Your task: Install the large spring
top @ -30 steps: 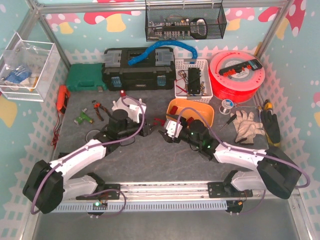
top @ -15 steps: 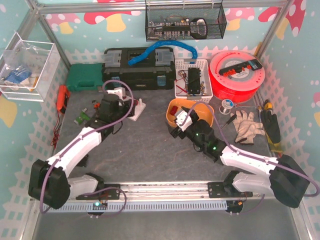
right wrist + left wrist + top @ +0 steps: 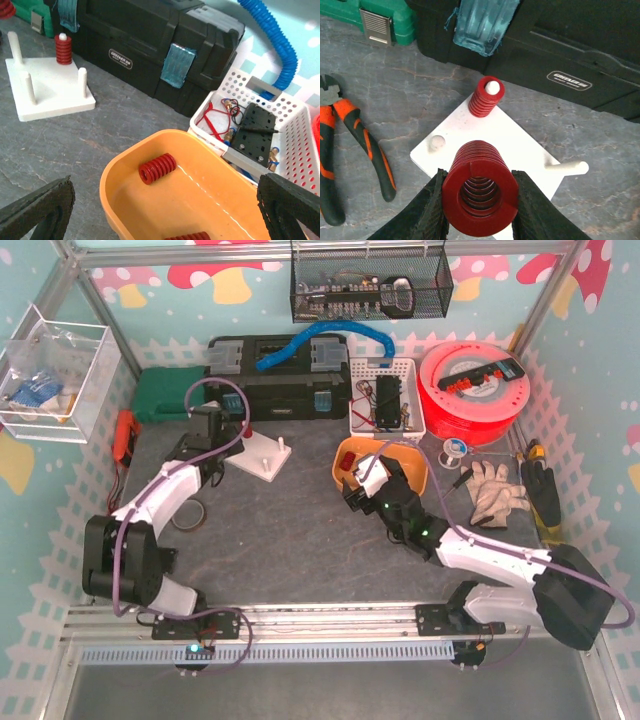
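Note:
Next, the left gripper releases the red spring, now held up near the board's left corner, on the short bare peg (image 3: 232, 451) (image 3: 437, 143) nearest the orange-handled pliers.
My left gripper (image 3: 480, 202) is shut on the large red spring (image 3: 480, 190), its open end facing the camera. It hangs above the near corner of the white peg board (image 3: 520, 142). A small red spring (image 3: 487, 96) sits on the far peg. A bare peg (image 3: 437, 142) stands at the left and another at the right. In the top view the left gripper (image 3: 218, 440) is just left of the board (image 3: 265, 455). My right gripper (image 3: 165, 210) is open and empty over the orange bin (image 3: 117, 175).
The orange bin holds a red spring (image 3: 157, 168) and another at its near end (image 3: 187, 236). Orange-handled pliers (image 3: 350, 135) lie left of the board. A black toolbox (image 3: 280, 385), green case (image 3: 170, 395), white basket (image 3: 385, 395), red spool (image 3: 475, 380) and gloves (image 3: 495, 490) line the back and right.
My left arm has swung from the table's middle back and left, carrying the spring to the peg board. My right gripper has moved back over the orange bin.

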Motion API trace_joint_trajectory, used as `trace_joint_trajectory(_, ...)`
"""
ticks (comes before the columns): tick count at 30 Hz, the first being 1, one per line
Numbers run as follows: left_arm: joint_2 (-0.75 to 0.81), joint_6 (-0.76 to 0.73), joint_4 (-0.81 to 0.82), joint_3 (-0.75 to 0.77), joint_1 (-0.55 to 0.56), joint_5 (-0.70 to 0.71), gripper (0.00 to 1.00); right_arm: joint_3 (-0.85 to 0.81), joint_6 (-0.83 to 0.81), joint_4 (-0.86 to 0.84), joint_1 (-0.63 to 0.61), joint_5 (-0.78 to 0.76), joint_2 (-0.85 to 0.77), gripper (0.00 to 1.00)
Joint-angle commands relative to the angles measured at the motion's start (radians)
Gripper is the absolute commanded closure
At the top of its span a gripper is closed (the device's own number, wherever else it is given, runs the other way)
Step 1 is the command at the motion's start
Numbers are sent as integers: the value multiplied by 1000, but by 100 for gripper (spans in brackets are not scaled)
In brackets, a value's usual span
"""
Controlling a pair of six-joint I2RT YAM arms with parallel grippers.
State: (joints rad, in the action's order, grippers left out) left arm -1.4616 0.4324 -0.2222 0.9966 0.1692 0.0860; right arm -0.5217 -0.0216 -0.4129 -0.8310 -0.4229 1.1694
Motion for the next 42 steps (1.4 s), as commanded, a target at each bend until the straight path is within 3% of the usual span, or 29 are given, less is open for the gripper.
trace_joint_trajectory(1,-46,-44,-16,64,-11,41,100,31,4,-35,0,-30,-73,1)
trace_joint_trajectory(12,-142,-57,-40,113,-17,155,100,73,-13,-77,0,-45,-121,1)
trace_joint_trajectory(33,-259,-72,-43,161,-36,91,100,67,-23,-82,0,-56,-93,1)
trace_joint_trajectory(42,-324,-61,-43,175,-39,80,85,63,-27,-82,0,-62,-73,1)
